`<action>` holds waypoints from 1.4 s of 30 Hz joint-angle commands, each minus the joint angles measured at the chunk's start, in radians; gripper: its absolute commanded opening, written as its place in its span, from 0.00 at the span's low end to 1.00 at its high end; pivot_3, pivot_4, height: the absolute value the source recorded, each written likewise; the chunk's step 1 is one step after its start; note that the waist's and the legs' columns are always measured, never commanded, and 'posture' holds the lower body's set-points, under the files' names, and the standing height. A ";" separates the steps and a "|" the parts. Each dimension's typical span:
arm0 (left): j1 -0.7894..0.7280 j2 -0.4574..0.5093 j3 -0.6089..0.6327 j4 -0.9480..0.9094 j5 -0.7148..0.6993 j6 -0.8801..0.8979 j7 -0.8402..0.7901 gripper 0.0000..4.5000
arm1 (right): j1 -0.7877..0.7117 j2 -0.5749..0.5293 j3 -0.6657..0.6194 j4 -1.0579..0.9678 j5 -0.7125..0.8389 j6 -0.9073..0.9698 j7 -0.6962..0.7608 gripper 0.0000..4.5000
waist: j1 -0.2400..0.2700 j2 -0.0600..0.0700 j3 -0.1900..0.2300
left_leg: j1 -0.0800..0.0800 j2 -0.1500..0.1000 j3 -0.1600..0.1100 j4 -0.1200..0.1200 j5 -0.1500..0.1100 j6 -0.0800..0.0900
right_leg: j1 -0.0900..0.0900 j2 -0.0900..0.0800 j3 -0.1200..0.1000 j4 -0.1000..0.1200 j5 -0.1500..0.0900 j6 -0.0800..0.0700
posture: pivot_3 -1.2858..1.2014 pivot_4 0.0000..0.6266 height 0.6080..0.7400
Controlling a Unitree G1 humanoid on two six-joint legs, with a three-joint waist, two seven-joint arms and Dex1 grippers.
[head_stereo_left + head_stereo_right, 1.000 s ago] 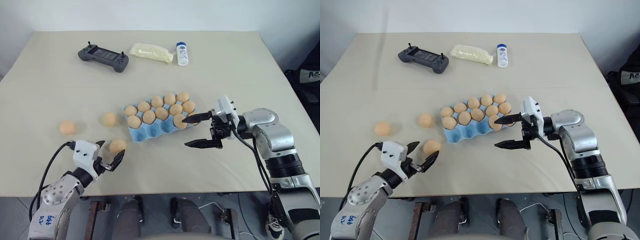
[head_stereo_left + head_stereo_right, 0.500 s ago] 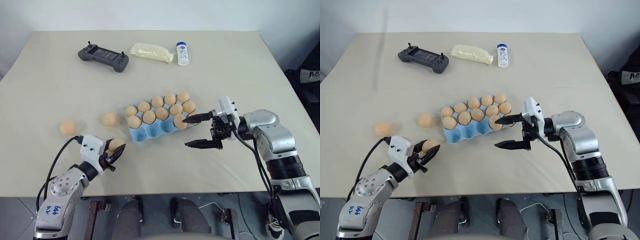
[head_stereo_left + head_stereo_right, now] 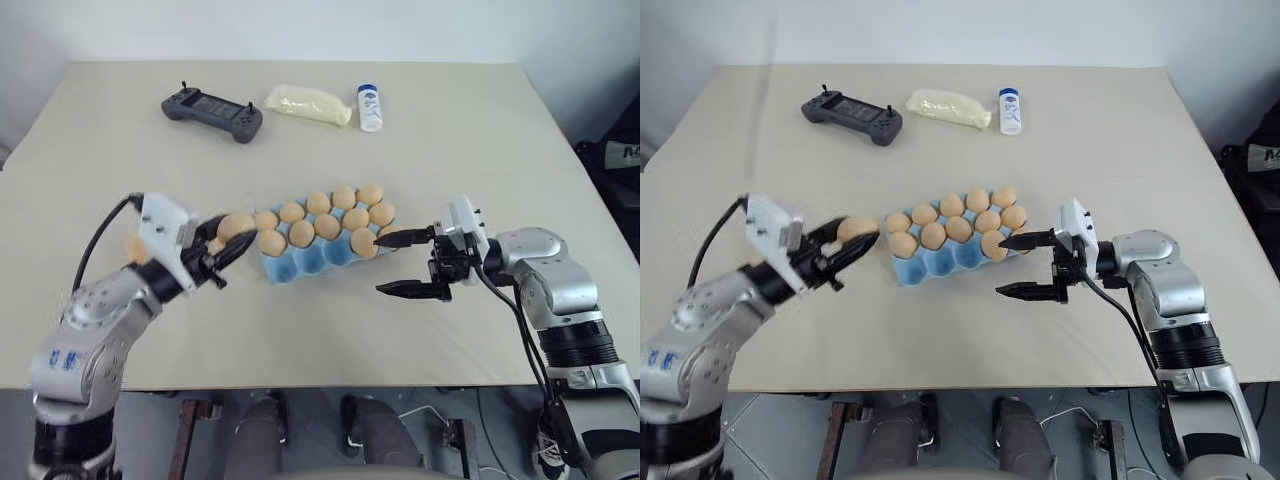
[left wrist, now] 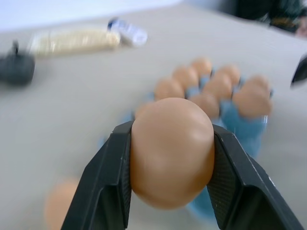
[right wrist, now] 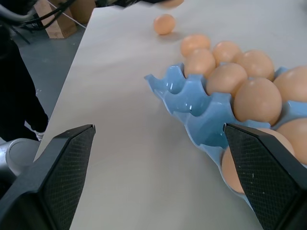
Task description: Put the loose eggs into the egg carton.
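Note:
My left gripper is to release the tan-orange egg, now held above the table beside the carton, in the bare near-row cup (image 3: 338, 251) (image 4: 242, 123) touching the eggs of that row.
My left gripper (image 3: 232, 238) is shut on a tan-orange egg (image 3: 237, 225) and holds it above the table, just left of the egg carton (image 3: 305, 262). The left wrist view has this egg (image 4: 170, 143) pinched between both black fingers, with the carton behind it. The light blue carton holds several eggs in its two far rows, and the near row's left cups (image 5: 187, 96) are bare. A loose egg (image 3: 133, 247) peeks out behind my left wrist. My right gripper (image 3: 382, 265) stands open at the carton's right end, its upper fingertip close to the end egg.
At the table's far side lie a dark grey game controller (image 3: 212, 108), a pale yellow packet (image 3: 308, 104) and a small white bottle with a blue cap (image 3: 371, 107). Bare table lies in front of the carton, up to the near edge.
My left gripper shut on the loose egg nearest the front edge, then lifted it up and toward the carton. The right arm has stayed still.

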 commanded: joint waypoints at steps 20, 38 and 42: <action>-0.314 -0.192 -0.333 0.484 0.159 -0.231 -0.279 0.38 | 0.147 -0.001 -0.111 -0.111 0.045 -0.041 -0.148 1.00 | -0.004 0.000 0.000 | 0.000 0.001 0.003 0.012 0.000 0.004 | -0.001 0.001 0.002 0.008 0.001 0.003 | 0.52 0.24 1.00; -0.343 -0.161 -0.266 0.446 0.211 -0.222 -0.253 0.99 | 0.118 -0.008 -0.096 -0.092 0.037 -0.039 -0.157 1.00 | -0.004 0.000 0.000 | 0.000 0.001 0.002 0.013 0.001 0.006 | 0.000 0.000 0.003 0.009 0.002 0.002 | 0.52 0.24 1.00; -0.289 -0.107 -0.180 0.354 0.212 -0.198 -0.200 0.99 | 0.082 -0.003 -0.082 -0.056 0.028 -0.044 -0.138 1.00 | -0.007 0.000 0.000 | 0.000 0.001 0.003 0.013 0.001 0.005 | 0.000 0.000 0.003 0.009 0.002 0.002 | 0.52 0.24 1.00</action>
